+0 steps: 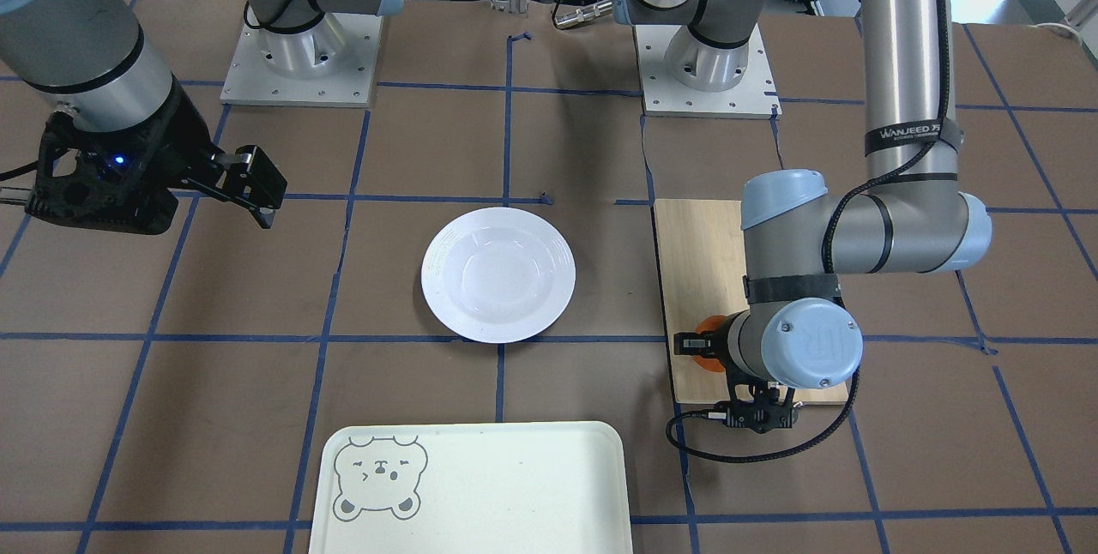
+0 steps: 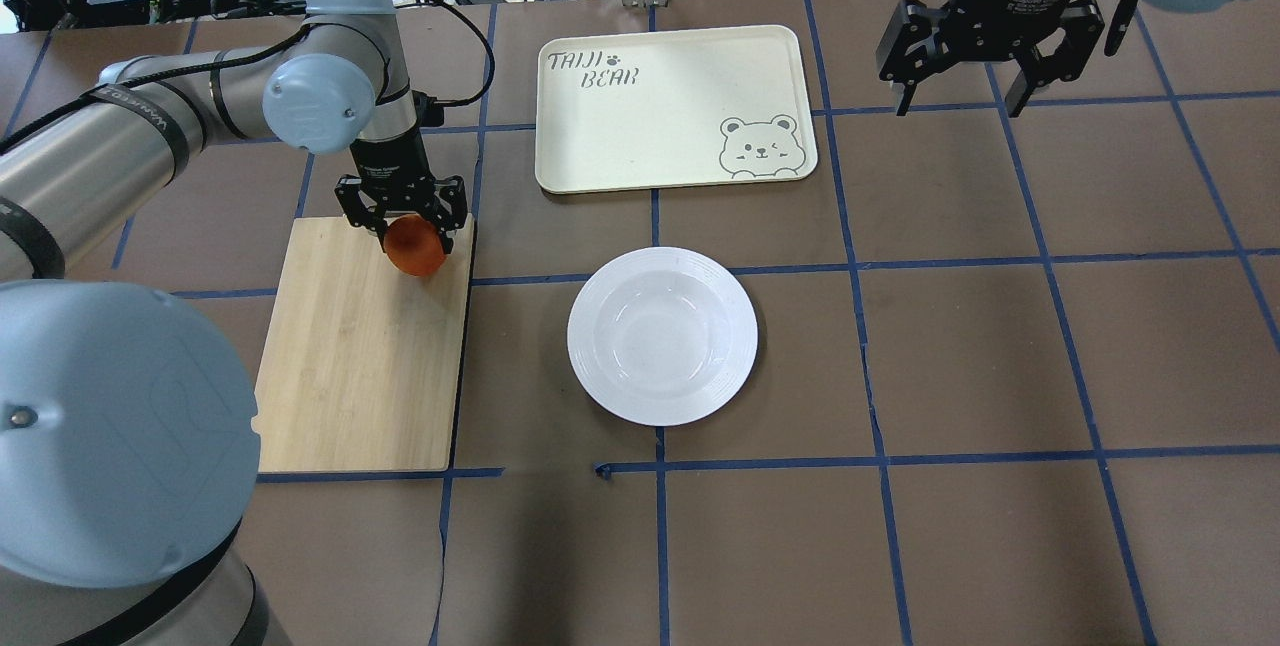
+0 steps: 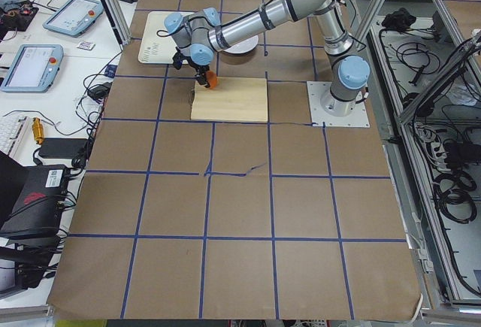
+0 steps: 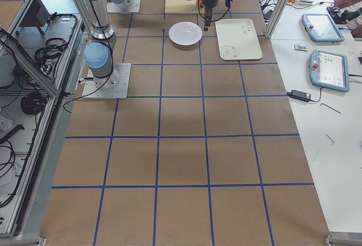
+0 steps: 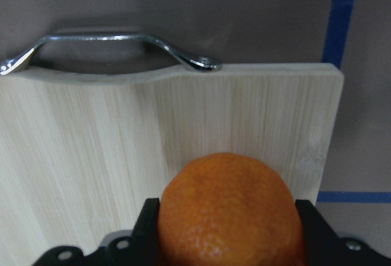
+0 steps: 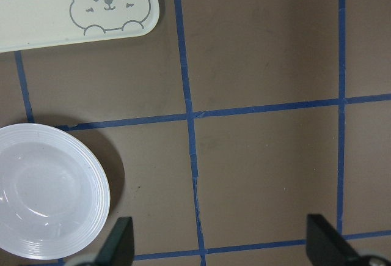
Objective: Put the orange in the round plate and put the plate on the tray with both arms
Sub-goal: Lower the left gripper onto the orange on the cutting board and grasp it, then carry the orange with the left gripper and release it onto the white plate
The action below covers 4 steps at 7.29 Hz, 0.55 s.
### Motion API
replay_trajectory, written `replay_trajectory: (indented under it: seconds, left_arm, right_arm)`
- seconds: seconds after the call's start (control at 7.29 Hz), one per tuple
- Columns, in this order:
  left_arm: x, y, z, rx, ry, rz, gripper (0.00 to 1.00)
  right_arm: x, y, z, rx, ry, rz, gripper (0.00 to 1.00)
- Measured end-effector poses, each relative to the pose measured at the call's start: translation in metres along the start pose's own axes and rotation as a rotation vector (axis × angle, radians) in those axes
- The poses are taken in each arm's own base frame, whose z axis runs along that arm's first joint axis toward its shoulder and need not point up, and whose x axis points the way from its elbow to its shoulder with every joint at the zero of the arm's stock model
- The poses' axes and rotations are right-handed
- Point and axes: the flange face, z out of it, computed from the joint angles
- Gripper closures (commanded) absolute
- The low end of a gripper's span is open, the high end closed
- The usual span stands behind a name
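Next, I release the orange from my left gripper in the round plate [image 1: 516, 285], a little off the plate's middle toward the cutting board.
The orange [image 2: 415, 246] sits between the fingers of my left gripper [image 2: 408, 231], which is shut on it over the far end of a bamboo cutting board [image 2: 360, 366]. In the left wrist view the orange [image 5: 232, 211] fills the gap between the black fingers [image 5: 146, 217]. From the front my wrist hides most of the orange [image 1: 705, 346]. The empty round plate [image 2: 662, 336] lies mid-table, right of the board. Beyond it is the empty cream tray [image 2: 650, 116]. My right gripper [image 2: 958, 109] hangs open above bare table, to the right of the tray; its wrist view shows the plate [image 6: 49, 192] and a tray corner [image 6: 36, 9].
The board's metal handle [image 5: 116, 43] sticks out at its far end, just beyond the orange. Brown paper with blue tape lines covers the table. The two arm bases [image 1: 300, 48] stand at the robot side. Tablets and cables [image 3: 71, 19] lie off the table's edge.
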Motion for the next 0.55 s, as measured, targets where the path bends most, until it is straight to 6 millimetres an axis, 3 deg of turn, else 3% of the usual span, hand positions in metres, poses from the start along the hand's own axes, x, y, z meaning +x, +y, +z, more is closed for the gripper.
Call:
replay_trajectory:
  seconds: [0.14, 0.27, 0.55]
  left_arm:
    - [0.015, 0.008, -0.011, 0.016, 0.025, 0.011, 1.00]
    - [0.043, 0.022, -0.024, 0.031, 0.068, 0.015, 1.00]
    - [0.139, 0.067, -0.034, 0.037, 0.092, 0.012, 1.00]
  right_arm:
    - [0.004, -0.001, 0.000, -0.001, 0.001, 0.007, 0.00]
    - [0.014, -0.004, 0.001, -0.007, -0.002, 0.025, 0.00]
    - [0.042, -0.009, 0.004, -0.021, -0.013, 0.074, 0.00]
